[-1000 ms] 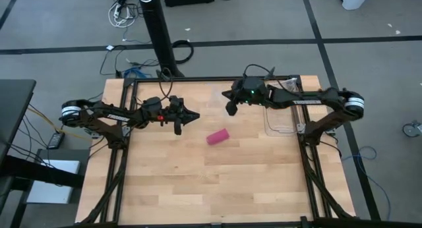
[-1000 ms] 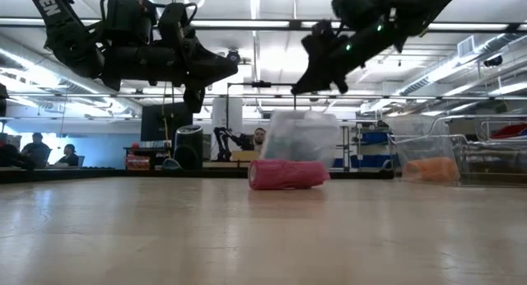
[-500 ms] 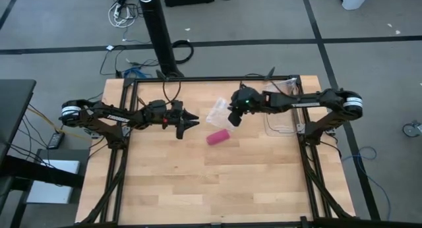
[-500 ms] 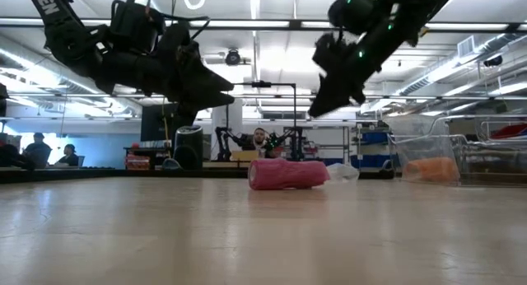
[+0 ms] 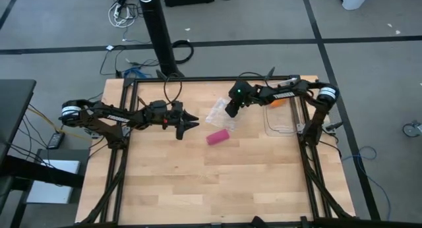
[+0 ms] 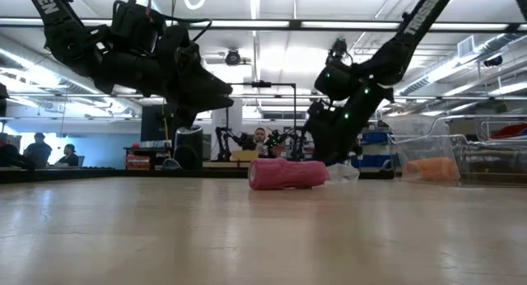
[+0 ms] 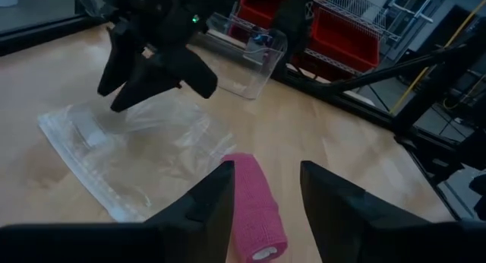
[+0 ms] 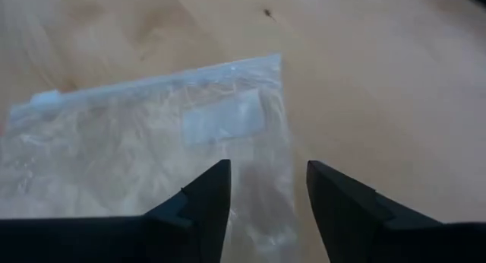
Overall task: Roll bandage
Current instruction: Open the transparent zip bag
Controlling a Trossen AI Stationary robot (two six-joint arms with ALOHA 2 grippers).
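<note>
My left gripper needs to close on the clear plastic bag's edge (image 5: 209,116) (image 7: 102,193) across from my right gripper, and the pink bandage will stay on the table.
The bandage (image 5: 217,137) is a rolled pink cylinder lying on its side on the wooden table (image 5: 198,182), also seen in the low view (image 6: 288,174). My left gripper (image 5: 190,123) hovers open to its left, fingers slanting down toward it. In the left wrist view the bandage (image 7: 255,210) shows between and beyond the fingertips. My right gripper (image 5: 230,113) hangs open just above a flat clear plastic bag (image 5: 216,113), which covers the lower left of the right wrist view (image 8: 144,134).
A clear tray (image 5: 280,122) with an orange roll (image 5: 279,102) stands at the right of the table, also visible in the low view (image 6: 432,170). The near half of the table is bare wood. People sit far off in the room (image 6: 37,149).
My right gripper has let go of the clear bag, which has dropped from hanging in the air to lying flat on the table just beyond the bandage. That gripper has then come down over the bag. My left gripper has tipped its fingers down toward the bandage.
</note>
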